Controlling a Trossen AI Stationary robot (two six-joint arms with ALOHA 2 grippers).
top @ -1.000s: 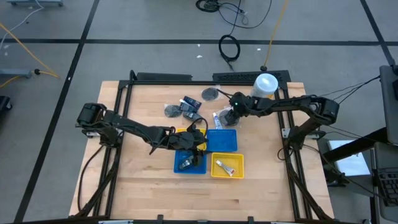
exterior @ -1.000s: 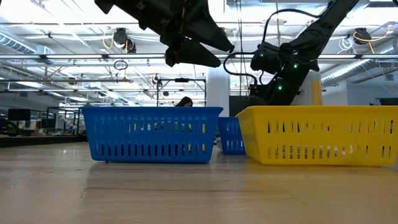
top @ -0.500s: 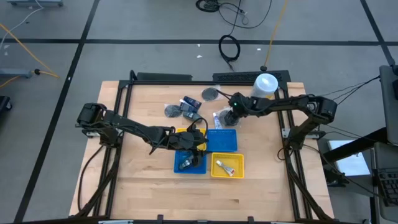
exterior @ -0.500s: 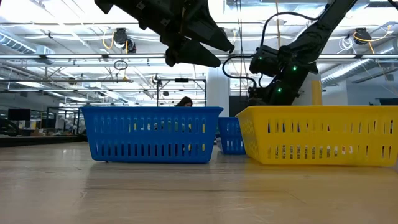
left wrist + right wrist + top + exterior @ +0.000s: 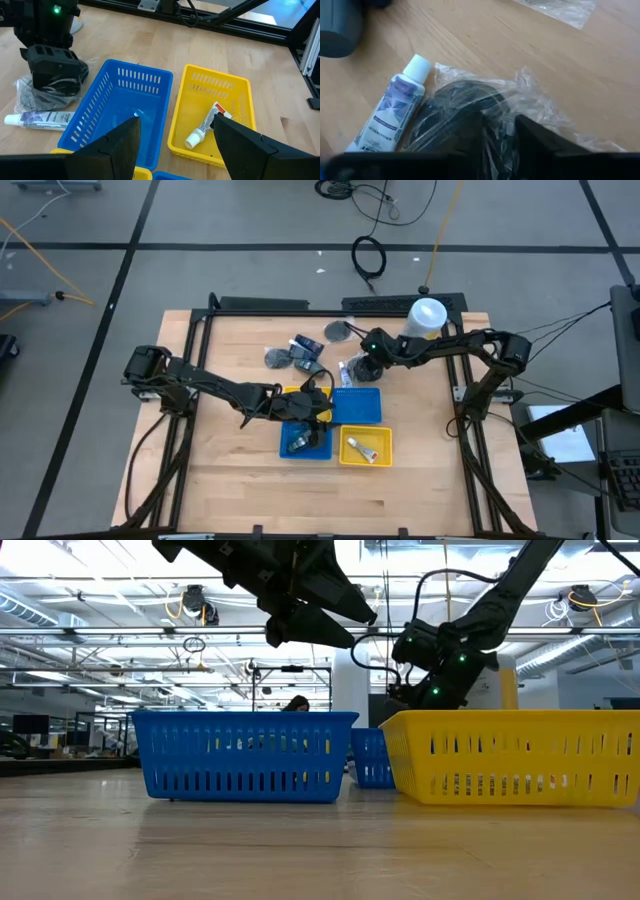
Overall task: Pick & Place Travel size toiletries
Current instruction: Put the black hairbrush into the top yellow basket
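Observation:
I need to close my left gripper on the clear plastic packet's free side (image 5: 363, 370) (image 5: 42, 98) and take the packet over from my right gripper above the trays.
A clear plastic packet (image 5: 465, 107) with a dark item inside lies on the table beside a white tube (image 5: 390, 112) with blue marks. My right gripper (image 5: 497, 137) has come down on the packet from above and is shut on its plastic. More toiletries (image 5: 300, 350) lie farther back on the table. My left gripper (image 5: 175, 125) hangs open over the trays with nothing between its fingers. In the yellow tray (image 5: 235, 85) lies a white tube (image 5: 207, 127). My right gripper pinches the packet's crinkled clear plastic (image 5: 500, 122) between its two fingers, at the side away from the white tube. The fingers slant down from above. The packet lies on the table, partly hidden under the gripper.
A tall white canister (image 5: 426, 315) stands at the far right of the table. Blue trays (image 5: 357, 405) (image 5: 305, 442) and yellow trays (image 5: 366, 446) sit grouped mid-table. A round grey packet (image 5: 337, 332) lies near the far edge. Bare wood spreads at the near side.
My right gripper has sunk toward the table and edged toward the table's left, down onto the packet beside the white tube.

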